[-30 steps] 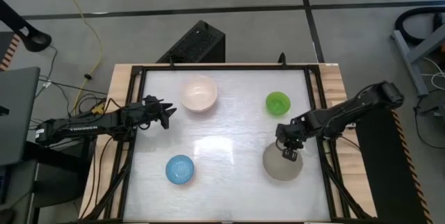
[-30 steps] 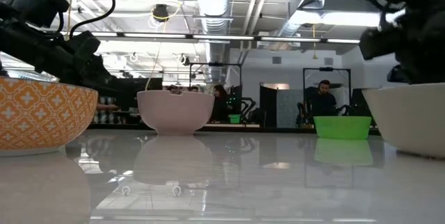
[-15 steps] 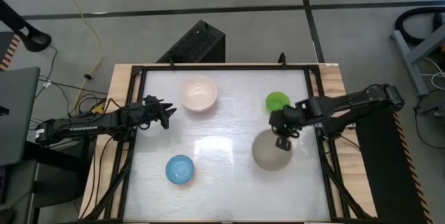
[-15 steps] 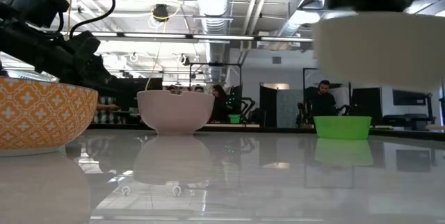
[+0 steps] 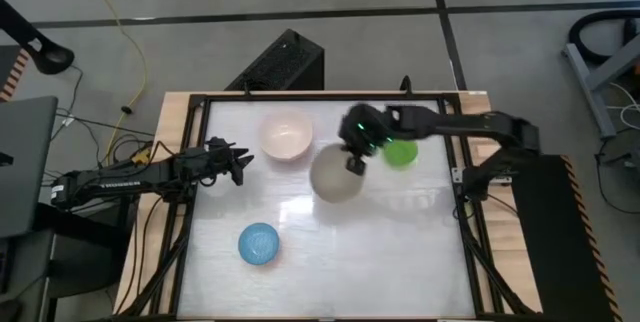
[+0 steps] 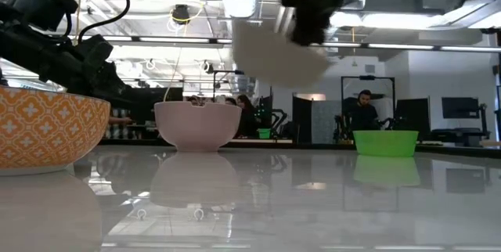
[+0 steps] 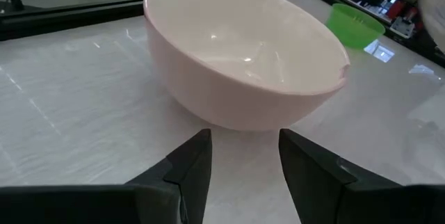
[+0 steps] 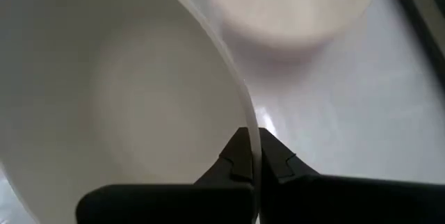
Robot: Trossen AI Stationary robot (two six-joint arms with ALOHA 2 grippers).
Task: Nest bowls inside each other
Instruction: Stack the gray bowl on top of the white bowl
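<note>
Next, I let go of the grey-beige bowl, now in the air over the table's middle, with my right gripper inside the cream-white bowl (image 5: 286, 136), so that it nests there.
My right gripper (image 5: 354, 159) is shut on the grey-beige bowl (image 5: 335, 175), which hangs in the air over the table's middle, between the cream-white bowl (image 5: 287, 134) and the small green bowl (image 5: 401, 150). Both of those stand on their bases toward the far edge. The light blue bowl (image 5: 259, 244) stands near the front left; the low view shows its orange-patterned outside (image 6: 47, 131). My left gripper (image 5: 240, 165) waits open at the table's left side, its fingers pointing at the cream-white bowl (image 7: 243, 50) without touching it. My right gripper pinches the grey-beige bowl's rim (image 8: 245, 123), one finger inside the bowl and one outside. The fingers (image 8: 236, 156) come slanting down from the table's right. The bowl (image 6: 278, 52) hangs tilted below the gripper, clear of the table.
A black frame (image 5: 320, 95) runs along the table's edges. The table's near right part shows bare white surface (image 5: 400, 252). In the low view people sit in the room beyond the table.
My right gripper has lifted the grey-beige bowl off the table's near right and carried it up and toward the far left, close to the cream-white bowl. The bowl has gone from standing on the table to hanging tilted in the air.
</note>
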